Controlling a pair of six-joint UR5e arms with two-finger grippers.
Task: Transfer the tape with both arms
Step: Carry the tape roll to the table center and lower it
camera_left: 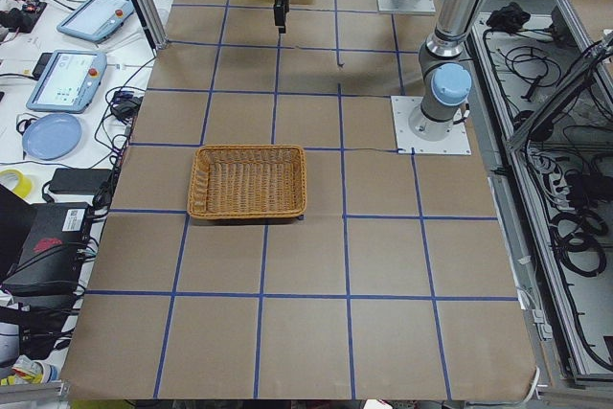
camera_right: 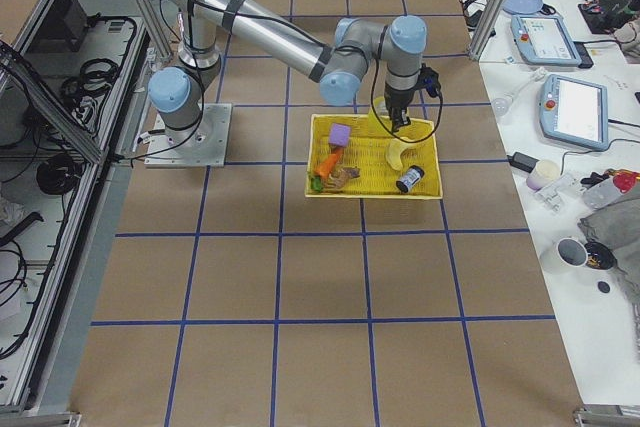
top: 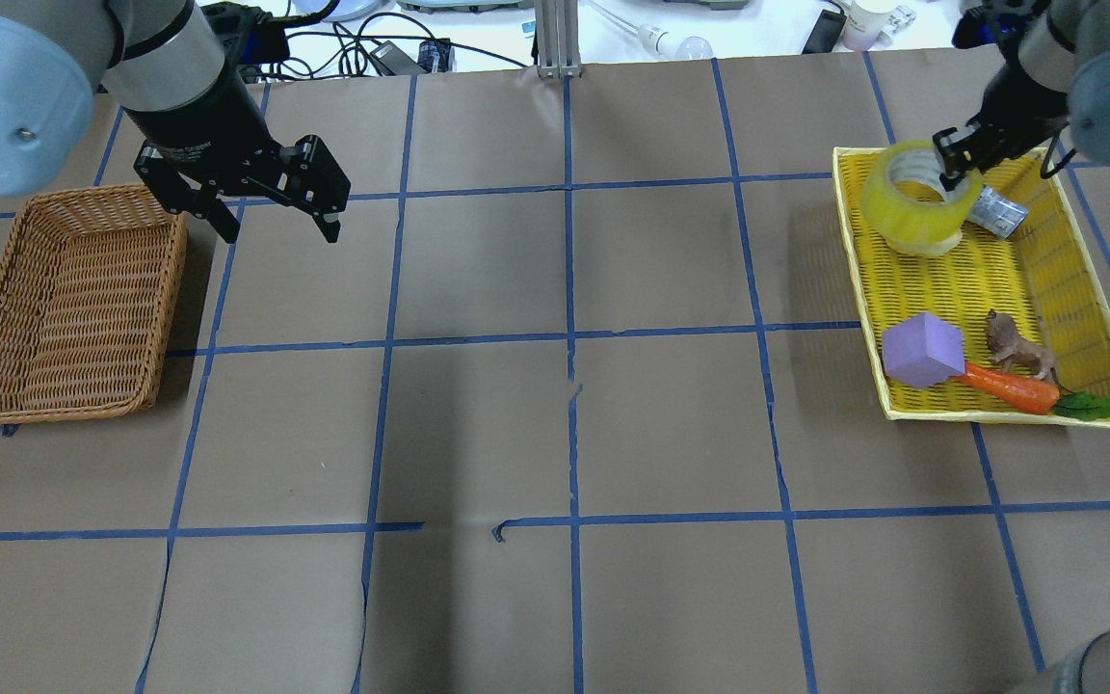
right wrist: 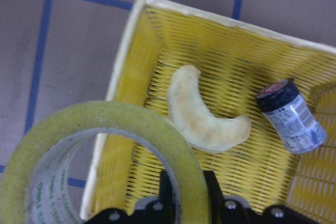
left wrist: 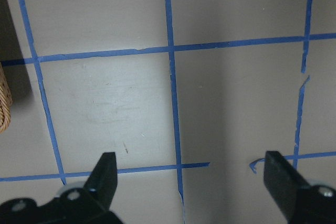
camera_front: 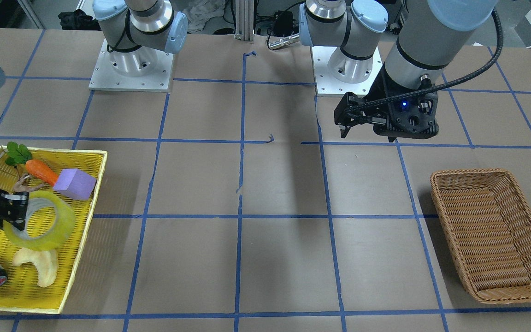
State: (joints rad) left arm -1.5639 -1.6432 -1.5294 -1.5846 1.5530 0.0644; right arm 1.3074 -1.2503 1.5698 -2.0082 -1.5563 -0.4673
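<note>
My right gripper is to let go of the tape on the middle blue line (camera_front: 242, 243), in the space between the yellow tray and wicker basket.
The tape (top: 916, 207) is a wide translucent yellow ring. It hangs tilted over the far end of the yellow tray (top: 861, 289). My right gripper (top: 952, 172) is shut on its wall, one finger inside the ring and one outside. The right wrist view shows the tape (right wrist: 105, 124) close up, pinched by the gripper (right wrist: 189, 192). The front view shows the tape (camera_front: 46, 221) and right gripper (camera_front: 14, 214) too. My left gripper (top: 279, 231) is open and empty, hanging above the table beside the wicker basket (top: 64, 299). It also shows in the left wrist view (left wrist: 191, 174).
The tray holds a purple block (top: 921, 349), a carrot (top: 1008, 386), a brown animal toy (top: 1017, 352), a pale crescent (right wrist: 205, 116) and a silver-black canister (right wrist: 289, 116). The wicker basket (camera_front: 491, 230) holds nothing. Blue tape lines grid the brown table.
</note>
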